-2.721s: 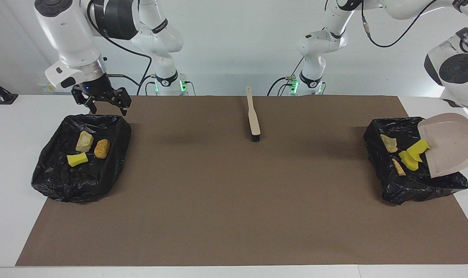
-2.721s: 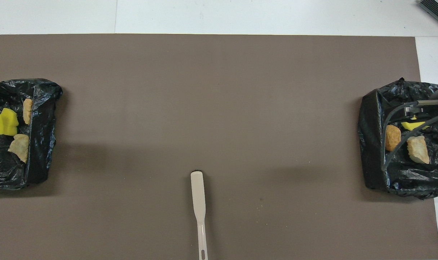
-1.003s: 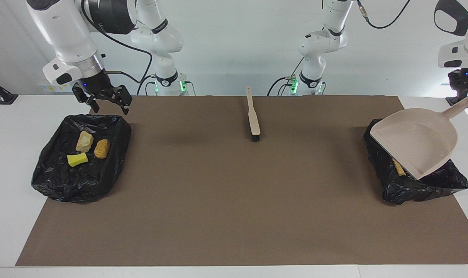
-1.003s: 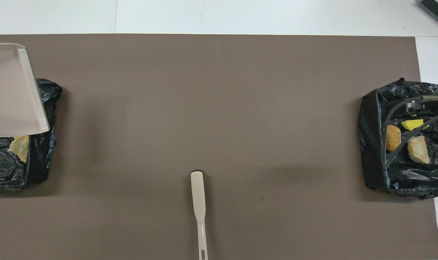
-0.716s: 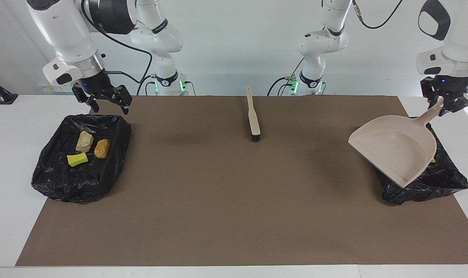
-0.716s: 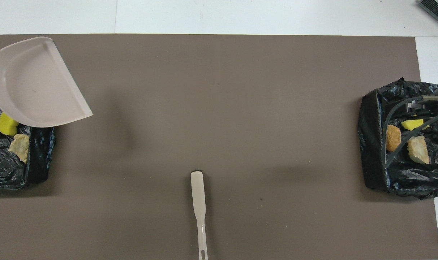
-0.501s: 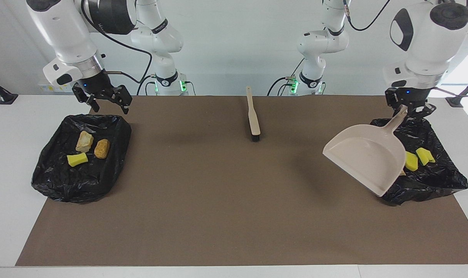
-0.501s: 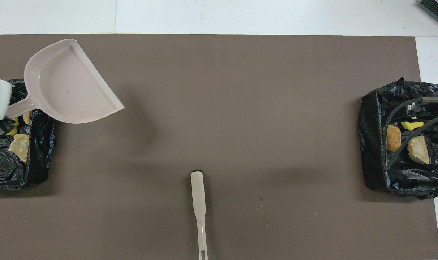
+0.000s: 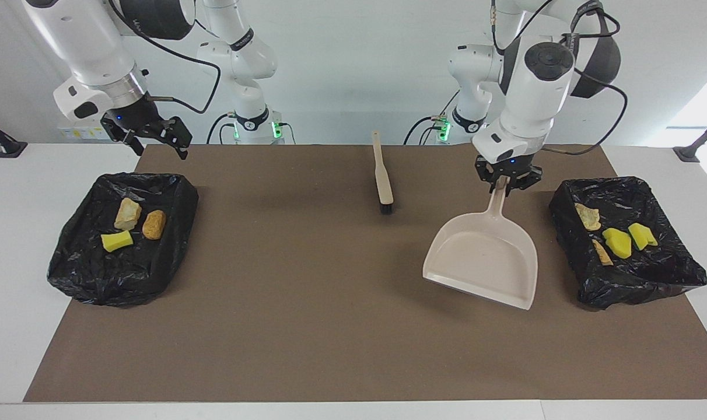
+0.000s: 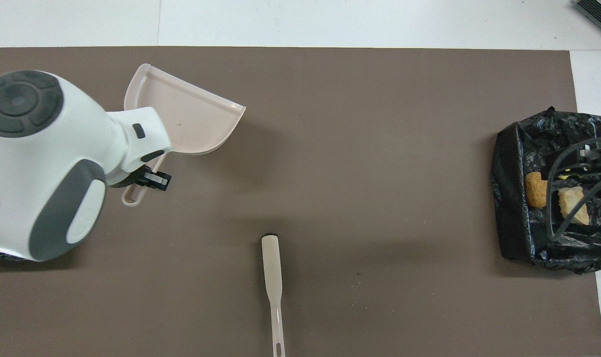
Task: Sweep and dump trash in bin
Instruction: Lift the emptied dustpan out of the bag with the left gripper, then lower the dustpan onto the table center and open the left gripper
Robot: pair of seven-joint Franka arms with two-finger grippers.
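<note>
The beige dustpan will go down from my left gripper, and I need to set it on the brown mat [image 10: 287, 145] just beyond the black bristles of the beige brush.
My left gripper [image 9: 508, 182] is shut on the handle of the empty beige dustpan [image 9: 483, 261], held low over the brown mat beside the black-lined bin [image 9: 677, 274] at the left arm's end. That bin holds two yellow sponge chunks [image 9: 618, 242], a tan lump [image 9: 588, 217] and an orange sliver [image 9: 601, 252]. In the overhead view the dustpan [image 10: 189, 119] shows, but the left arm hides this bin. The bin [image 9: 85, 274] at the right arm's end holds a tan lump [image 9: 128, 213], an orange lump [image 9: 154, 224] and a yellow chunk [image 9: 117, 240]. My right gripper [image 9: 157, 144] hangs open over that bin's edge.
A beige brush [image 9: 382, 178] with black bristles lies on the mat midway between the arms, near the robots; it also shows in the overhead view [image 10: 272, 277]. The brown mat [image 9: 307, 303] covers most of the white table. No scraps lie on the mat.
The left arm tipped the scraps into its bin, then carried the empty dustpan off the bin toward the middle and lowered it. The right gripper rose slightly.
</note>
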